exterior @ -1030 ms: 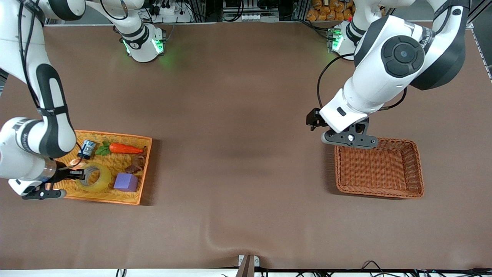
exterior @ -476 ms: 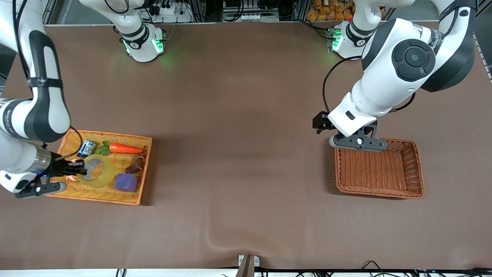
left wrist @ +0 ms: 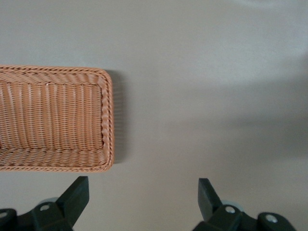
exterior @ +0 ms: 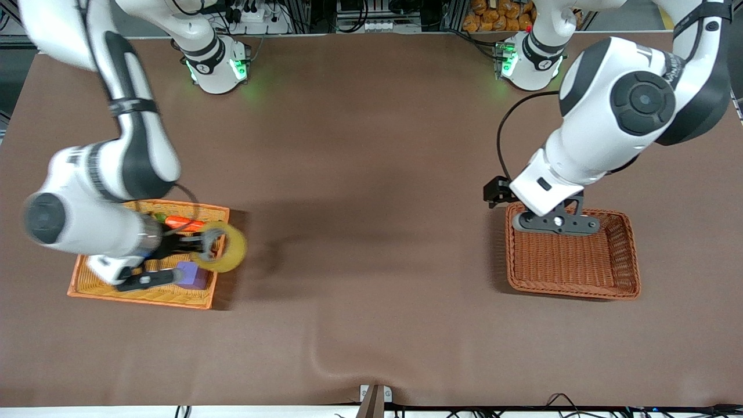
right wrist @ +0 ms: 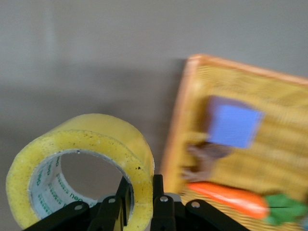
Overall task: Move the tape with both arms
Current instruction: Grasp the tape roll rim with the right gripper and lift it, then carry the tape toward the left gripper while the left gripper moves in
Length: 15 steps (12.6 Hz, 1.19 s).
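Observation:
I need to use my right gripper to set down and release the tape on the bare table midway (exterior: 381, 235) between the orange tray and the brown basket. The tape is now above the orange tray's edge.
My right gripper (exterior: 204, 246) is shut on the tape (exterior: 227, 247), a yellowish ring with a grey core, and holds it in the air over the orange tray's edge toward the table's middle. In the right wrist view the tape (right wrist: 82, 163) lies roughly flat in the gripper (right wrist: 142, 192), one finger inside the ring and one outside on its wall. My left gripper (exterior: 555, 222) hovers over the brown basket's rim (exterior: 572, 292), on the side farther from the front camera. In the left wrist view it (left wrist: 144, 197) is open and empty above bare table beside the basket's corner (left wrist: 107, 120).
The orange tray (exterior: 87, 278) holds a purple cube (exterior: 191, 273) and a carrot (exterior: 183, 222), partly hidden by my right arm. They also show in the right wrist view: cube (right wrist: 233, 122), carrot (right wrist: 226, 199). The brown cloth has a wrinkle near the front edge (exterior: 325, 360).
My right gripper has lifted the tape out of the tray and carried it toward the table's middle. My left gripper has drifted a little toward its own end, over the basket's rim.

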Tool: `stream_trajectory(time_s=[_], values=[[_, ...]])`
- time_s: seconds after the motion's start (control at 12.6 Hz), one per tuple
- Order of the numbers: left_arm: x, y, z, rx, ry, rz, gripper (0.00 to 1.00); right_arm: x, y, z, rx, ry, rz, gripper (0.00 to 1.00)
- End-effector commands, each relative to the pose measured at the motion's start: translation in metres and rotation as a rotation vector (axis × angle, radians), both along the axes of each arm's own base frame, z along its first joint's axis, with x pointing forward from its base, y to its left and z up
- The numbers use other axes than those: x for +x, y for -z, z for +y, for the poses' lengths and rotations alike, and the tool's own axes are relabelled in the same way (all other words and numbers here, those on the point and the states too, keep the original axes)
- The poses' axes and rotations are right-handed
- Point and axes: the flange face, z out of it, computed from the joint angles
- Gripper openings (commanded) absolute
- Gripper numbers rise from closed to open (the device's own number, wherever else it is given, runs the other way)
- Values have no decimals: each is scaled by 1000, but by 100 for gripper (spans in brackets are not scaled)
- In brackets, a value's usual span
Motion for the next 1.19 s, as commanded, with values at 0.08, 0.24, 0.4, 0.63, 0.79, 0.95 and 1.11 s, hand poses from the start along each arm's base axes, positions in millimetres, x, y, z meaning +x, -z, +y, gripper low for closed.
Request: stream_trajectory(time_s=[0.08, 0.24, 0.4, 0.63, 0.79, 0.95, 1.11], values=[[6, -2, 20, 0, -39, 2, 100, -21, 30, 114, -40, 74, 38, 0], [9, 8, 20, 2, -36, 15, 100, -32, 49, 157, -43, 43, 46, 0], [13, 25, 15, 6, -34, 34, 100, -56, 75, 228, -41, 6, -11, 0], [13, 58, 14, 68, -16, 46, 100, -65, 110, 292, -35, -66, -68, 0], [11, 72, 10, 72, -15, 48, 100, -68, 130, 322, -22, -103, -99, 0], [8, 81, 7, 75, -12, 61, 100, -77, 141, 343, 3, -131, -145, 35], [4, 105, 5, 72, -8, 57, 100, -95, 153, 361, 12, -189, -167, 100]])
